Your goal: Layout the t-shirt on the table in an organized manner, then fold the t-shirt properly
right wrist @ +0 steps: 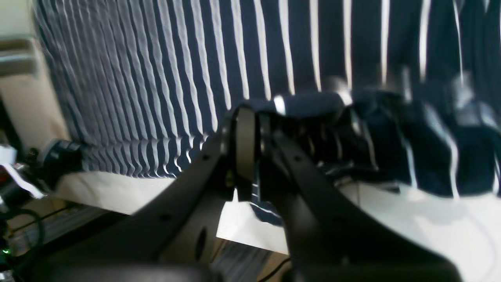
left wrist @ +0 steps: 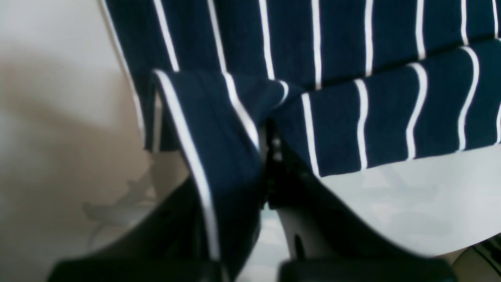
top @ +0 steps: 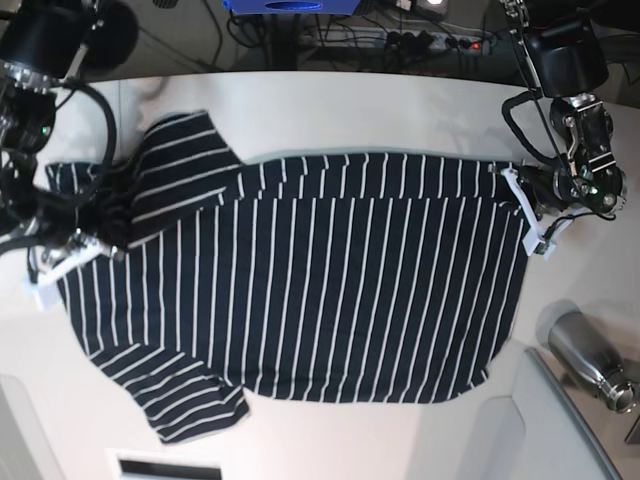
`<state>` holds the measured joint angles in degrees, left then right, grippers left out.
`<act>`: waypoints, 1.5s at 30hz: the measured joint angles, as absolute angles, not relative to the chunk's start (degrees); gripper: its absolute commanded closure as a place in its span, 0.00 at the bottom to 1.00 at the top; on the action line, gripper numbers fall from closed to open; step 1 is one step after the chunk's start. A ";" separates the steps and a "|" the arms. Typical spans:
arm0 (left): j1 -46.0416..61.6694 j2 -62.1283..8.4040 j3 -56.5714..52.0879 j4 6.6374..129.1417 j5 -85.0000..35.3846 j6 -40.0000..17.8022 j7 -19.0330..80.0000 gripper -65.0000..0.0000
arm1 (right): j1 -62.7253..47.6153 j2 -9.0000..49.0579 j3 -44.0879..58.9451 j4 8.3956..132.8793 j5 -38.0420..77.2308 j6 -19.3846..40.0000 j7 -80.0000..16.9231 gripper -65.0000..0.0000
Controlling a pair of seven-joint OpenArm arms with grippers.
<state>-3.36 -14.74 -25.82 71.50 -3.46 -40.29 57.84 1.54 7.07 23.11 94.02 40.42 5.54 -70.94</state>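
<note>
My left gripper is to place the t-shirt's near corner, now in a raised fold at the hem, on the striped body just inside the hem (top: 492, 262). It will let go of the corner there.
The navy t-shirt (top: 330, 280) with thin white stripes lies spread across the white table (top: 400, 110), its sleeves at the left of the base view and its hem at the right. My left gripper (top: 522, 195) is at the hem's far corner. In the left wrist view it (left wrist: 269, 137) is shut on a raised fold of the striped fabric (left wrist: 352, 121). My right gripper (top: 85, 235) is at the shoulder end, by the far sleeve. The right wrist view shows it (right wrist: 256, 113) shut on a bunched edge of the cloth (right wrist: 176, 78).
A steel bottle (top: 590, 358) lies at the lower right of the base view, beside a grey panel (top: 570, 420). Cables and a power strip (top: 440, 40) run by the table's far edge. A blue object (top: 290, 5) stands at the top of the base view.
</note>
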 measured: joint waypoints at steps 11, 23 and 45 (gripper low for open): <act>-3.70 -14.13 -28.75 71.50 -4.78 -40.34 57.74 1.00 | 10.59 10.13 22.87 78.00 40.27 5.48 -64.12 0.99; -8.86 -12.16 -33.17 70.98 -2.81 -40.32 58.11 1.00 | 14.39 11.46 22.70 64.97 40.53 5.56 -57.78 0.99; -14.20 -10.72 -33.69 64.49 -3.49 -40.01 49.84 0.55 | 9.23 11.49 22.81 74.43 40.36 5.32 -51.79 0.46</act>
